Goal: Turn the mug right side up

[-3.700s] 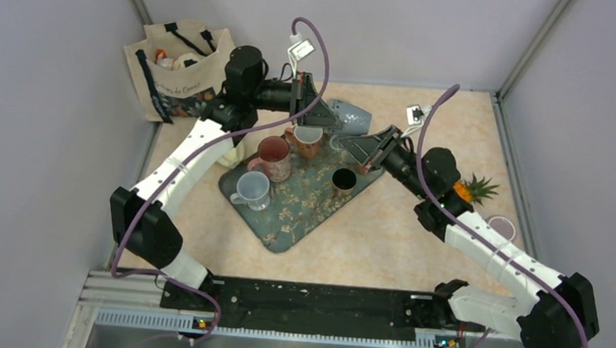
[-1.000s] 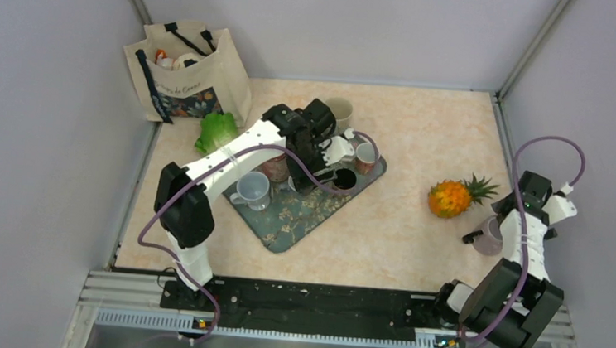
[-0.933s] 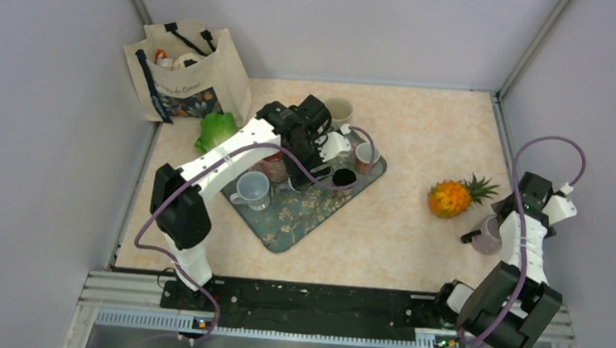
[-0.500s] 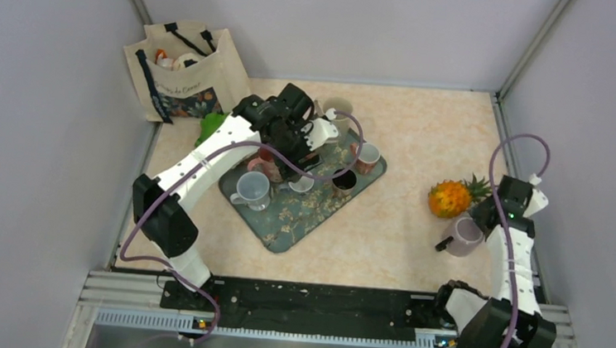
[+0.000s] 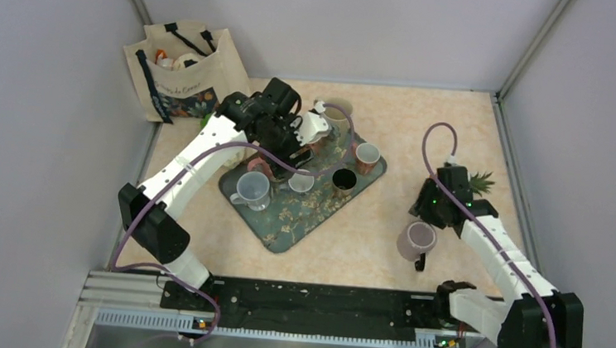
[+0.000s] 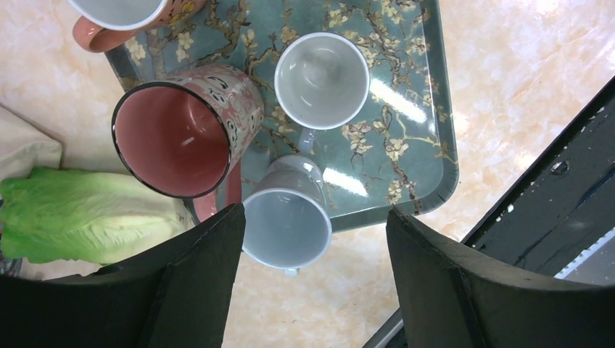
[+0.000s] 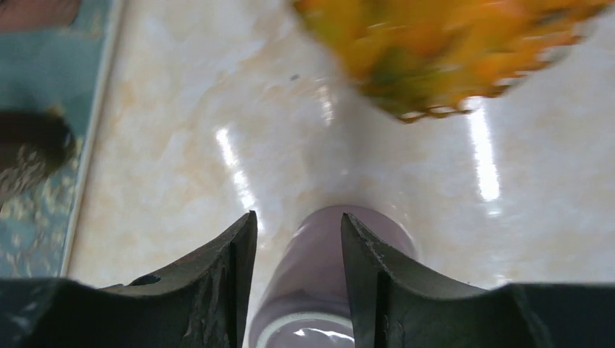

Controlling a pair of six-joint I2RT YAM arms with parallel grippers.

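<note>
My right gripper is letting go of the upside-down lilac mug opposite its handle; I should push the mug over to the tray, then grasp the mug's handle (image 5: 420, 263).
My right gripper (image 5: 418, 230) is opening on a lilac mug (image 5: 414, 240) over the bare table, right of the tray. In the right wrist view the mug (image 7: 319, 268) stands beyond the fingers, too wide for the gap between them (image 7: 236, 283), its pale-rimmed base toward the camera and its mouth at the far end. Its handle (image 5: 420, 262) points toward the near edge. I cannot tell whether the mouth touches the table. My left gripper (image 5: 284, 143) hangs open over the tray's back left, with nothing between its jaws (image 6: 315, 212).
A floral teal tray (image 5: 284, 226) carries a pink mug (image 6: 178, 130), a white cup (image 6: 323, 80), a pale blue mug (image 6: 286, 221) and a dark cup (image 5: 343, 179). A pineapple (image 7: 435, 51) lies just beyond the lilac mug. Lettuce (image 6: 80, 217) and a tote bag (image 5: 182, 68) are at the back left.
The right gripper pushed the lilac mug from the table's right edge left and nearer, past the pineapple. The left arm drew back and left over the tray.
</note>
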